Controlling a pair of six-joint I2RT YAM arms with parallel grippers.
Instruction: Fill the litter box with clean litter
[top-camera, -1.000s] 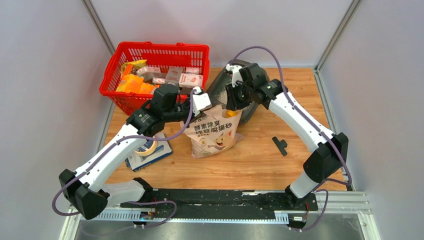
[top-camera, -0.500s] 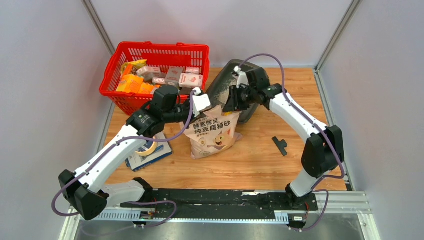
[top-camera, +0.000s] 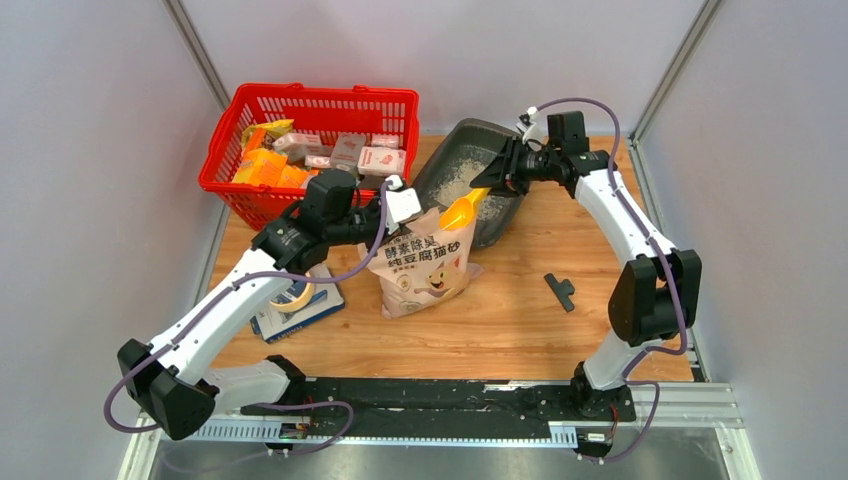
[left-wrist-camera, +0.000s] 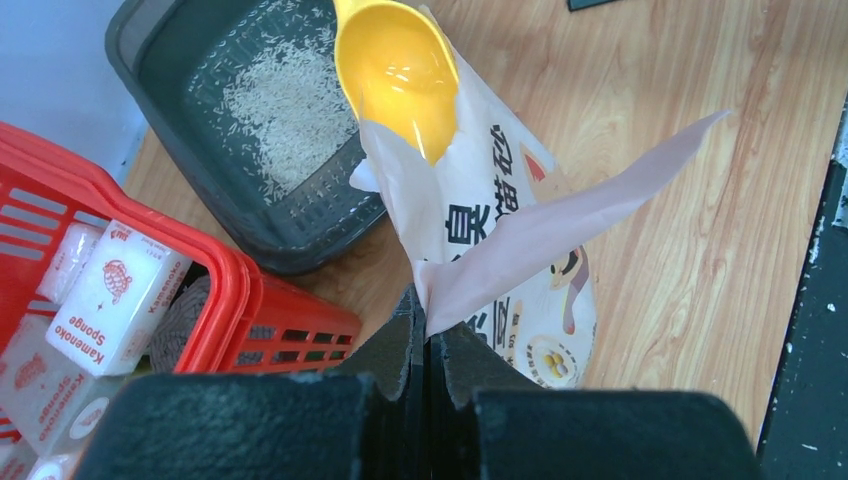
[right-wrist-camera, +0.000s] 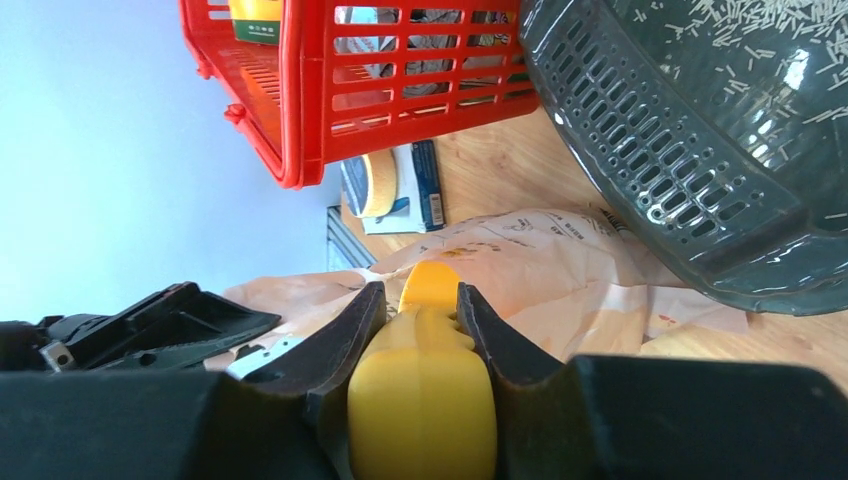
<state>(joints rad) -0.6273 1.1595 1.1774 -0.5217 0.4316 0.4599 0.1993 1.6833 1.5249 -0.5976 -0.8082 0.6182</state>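
Note:
Next, I release the yellow scoop with my right gripper on the wood (top-camera: 546, 255) between the litter box and the small black part.
The dark grey litter box (top-camera: 495, 222) lies at the back of the table, with a thin patch of pale litter (top-camera: 457, 186) on its floor; the left wrist view shows the box (left-wrist-camera: 160, 60) and the litter (left-wrist-camera: 285, 120) too. My right gripper (top-camera: 497, 183) is shut on the handle of a yellow scoop (top-camera: 460, 212). The scoop's empty bowl (left-wrist-camera: 400, 75) hangs over the mouth of the pink printed bag (top-camera: 425, 268). My left gripper (left-wrist-camera: 428, 318) is shut on the bag's upper edge, holding it up. In the right wrist view the scoop's handle (right-wrist-camera: 425, 400) fills my right gripper (right-wrist-camera: 420, 300).
A red basket (top-camera: 225, 150) full of packages stands at the back left, close beside the litter box. A tape roll on a flat box (top-camera: 300, 300) lies at the left. A small black part (top-camera: 562, 290) lies on the wood at the right. Walls close in on both sides.
My right arm has swung back and to the right, uncovering the litter box. The scoop now points toward the bag's mouth. The left arm and the bag have stayed put.

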